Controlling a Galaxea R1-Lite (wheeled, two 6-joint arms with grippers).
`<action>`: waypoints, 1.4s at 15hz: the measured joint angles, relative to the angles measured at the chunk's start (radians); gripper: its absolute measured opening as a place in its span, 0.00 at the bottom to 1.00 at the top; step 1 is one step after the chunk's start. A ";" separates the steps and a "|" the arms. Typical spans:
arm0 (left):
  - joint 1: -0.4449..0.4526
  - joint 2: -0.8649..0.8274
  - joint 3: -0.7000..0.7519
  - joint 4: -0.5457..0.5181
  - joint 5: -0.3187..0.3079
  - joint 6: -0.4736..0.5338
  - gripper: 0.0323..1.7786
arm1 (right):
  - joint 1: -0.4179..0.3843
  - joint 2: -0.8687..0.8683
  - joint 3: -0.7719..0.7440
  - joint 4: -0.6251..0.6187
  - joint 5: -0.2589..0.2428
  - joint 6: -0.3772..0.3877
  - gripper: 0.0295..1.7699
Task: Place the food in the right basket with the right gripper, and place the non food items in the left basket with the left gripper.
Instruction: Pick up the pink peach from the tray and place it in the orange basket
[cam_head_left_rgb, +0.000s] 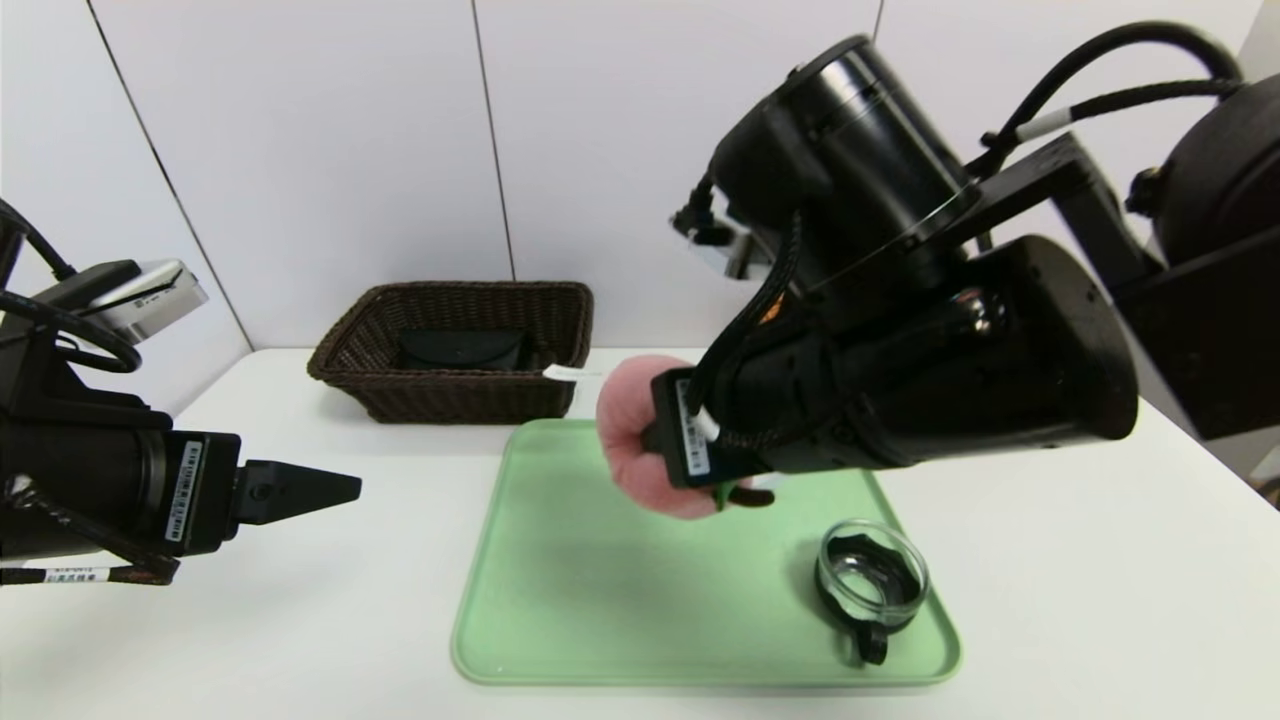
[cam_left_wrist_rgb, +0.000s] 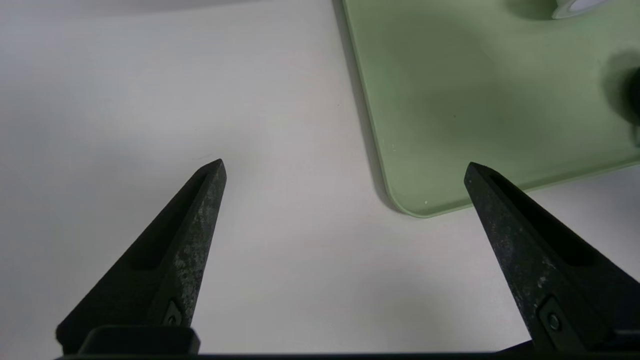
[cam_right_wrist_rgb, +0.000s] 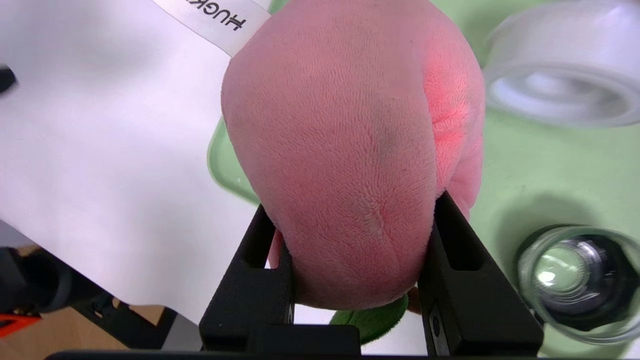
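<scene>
Next, my right gripper releases the pink plush peach in the middle of the orange basket (cam_head_left_rgb: 909, 341), the one that sits behind the green tray.
The pink plush peach (cam_head_left_rgb: 635, 440) (cam_right_wrist_rgb: 350, 140) hangs above the far part of the green tray (cam_head_left_rgb: 600, 600). My right gripper (cam_right_wrist_rgb: 352, 202) is shut on its lower sides, and the peach's green leaf (cam_right_wrist_rgb: 370, 320) shows between the fingers. A clear glass cup (cam_head_left_rgb: 872, 580) (cam_right_wrist_rgb: 575, 280) with a black handle stands on the tray's near right corner. The white round container (cam_right_wrist_rgb: 560, 90) sits on the tray beyond the peach. The black pouch (cam_head_left_rgb: 462, 350) lies in the dark brown basket (cam_head_left_rgb: 450, 405). My left gripper (cam_head_left_rgb: 335, 488) (cam_left_wrist_rgb: 345, 165) is open over bare table, left of the tray. The orange basket is hidden.
The white table (cam_head_left_rgb: 300, 620) ends at a white wall behind the brown basket. My bulky right arm (cam_head_left_rgb: 900, 300) blocks the table's far right in the head view. The tray's near left corner (cam_left_wrist_rgb: 415, 205) lies just ahead of my left fingers.
</scene>
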 joint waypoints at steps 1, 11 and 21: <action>0.000 -0.001 -0.001 -0.003 0.000 0.000 0.95 | -0.024 -0.012 -0.013 0.000 0.000 -0.013 0.36; -0.006 0.011 -0.011 -0.102 -0.011 0.017 0.95 | -0.488 0.053 -0.176 0.005 0.006 -0.220 0.36; -0.030 -0.028 -0.114 -0.132 -0.151 0.065 0.95 | -0.734 0.237 -0.248 0.001 0.010 -0.239 0.36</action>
